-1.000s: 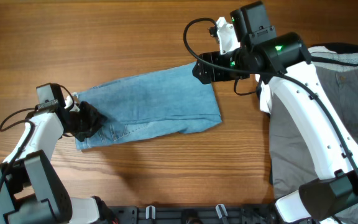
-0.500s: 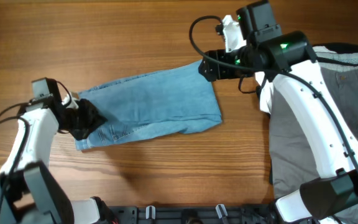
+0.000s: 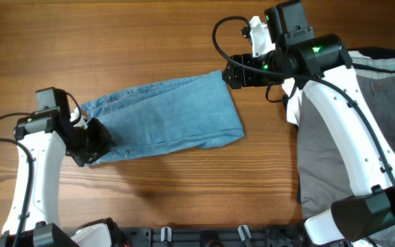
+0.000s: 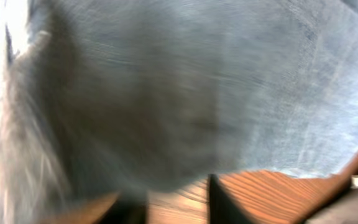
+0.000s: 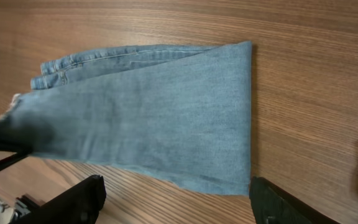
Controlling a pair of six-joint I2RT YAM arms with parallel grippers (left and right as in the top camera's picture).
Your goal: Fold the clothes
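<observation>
The jeans' frayed hem is curling up next to my left gripper. Next, I open that gripper, take the hem's edge (image 4: 12, 109) and spread it flat before I fold further.
The light-blue denim jeans (image 3: 170, 116) lie folded in a long band across the table's middle. They fill the blurred left wrist view (image 4: 229, 81) and show in the right wrist view (image 5: 166, 112). My left gripper (image 3: 91, 140) is at the jeans' left end by the near edge. Its fingers (image 4: 173, 205) are apart with bare wood between them. My right gripper (image 3: 230, 75) hovers open and empty by the jeans' far right corner (image 5: 179, 199). Grey trousers (image 3: 328, 151) lie at the right. A white garment (image 3: 258, 31) shows behind the right arm.
A dark garment (image 3: 382, 51) lies at the far right under the grey trousers. The wooden table (image 3: 149, 41) shows behind and in front of the jeans. A black rail (image 3: 204, 237) runs along the front edge.
My left arm has swung toward the front, its gripper sliding to the jeans' near-left edge. My right gripper has drifted slightly right and back from the jeans' corner.
</observation>
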